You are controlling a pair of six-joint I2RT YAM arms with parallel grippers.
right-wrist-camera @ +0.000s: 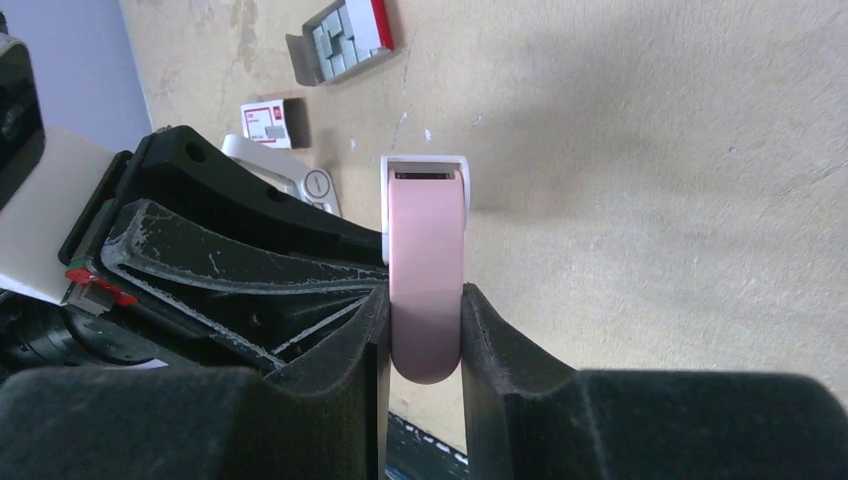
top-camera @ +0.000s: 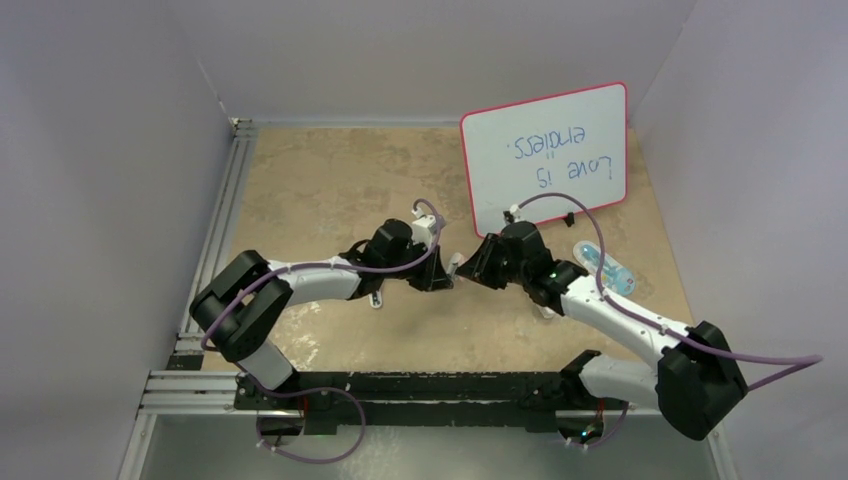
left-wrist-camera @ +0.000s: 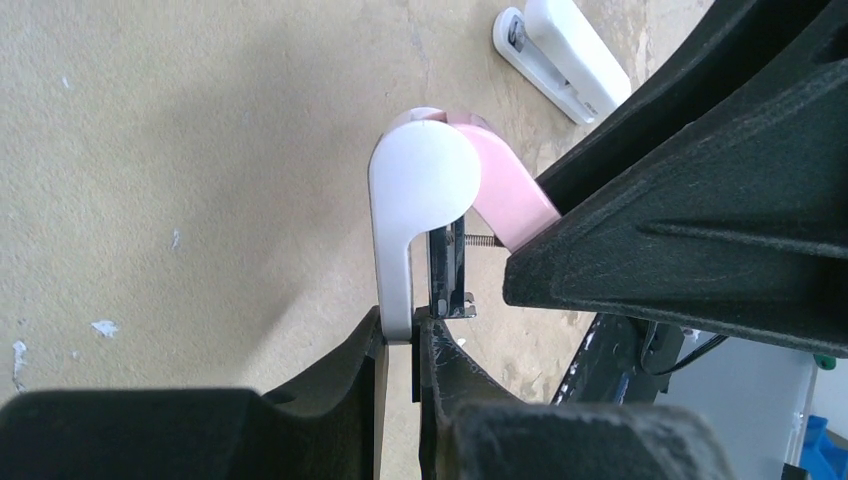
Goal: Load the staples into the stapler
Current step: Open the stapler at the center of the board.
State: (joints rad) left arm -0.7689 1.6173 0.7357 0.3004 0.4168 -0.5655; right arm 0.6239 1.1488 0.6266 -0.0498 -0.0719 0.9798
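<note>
The pink top arm stands only partway open from the staple channel, so the robot's right gripper needs to swing it wide, then grip the white base (left-wrist-camera: 424, 168) near its hinge.
A pink and white mini stapler (top-camera: 456, 264) hangs above the table between both grippers, hinged open. My left gripper (left-wrist-camera: 400, 340) is shut on its white base (left-wrist-camera: 410, 200); the dark metal staple channel (left-wrist-camera: 445, 275) stands beside the base. My right gripper (right-wrist-camera: 425, 330) is shut on the pink top arm (right-wrist-camera: 425, 250), which shows in the left wrist view (left-wrist-camera: 510, 195) swung away from the base. The staples (right-wrist-camera: 338, 42) lie as silvery-grey strips in a small grey tray on the table, next to the red-pink box (right-wrist-camera: 268, 122). In the top view the grippers (top-camera: 435, 275) (top-camera: 480, 265) meet tip to tip.
A whiteboard (top-camera: 545, 160) with a pink rim leans at the back right. A clear blue-printed package (top-camera: 605, 268) lies right of the right arm. A white plastic tool (left-wrist-camera: 560, 55) lies on the tan table near the stapler, also in the right wrist view (right-wrist-camera: 290, 178).
</note>
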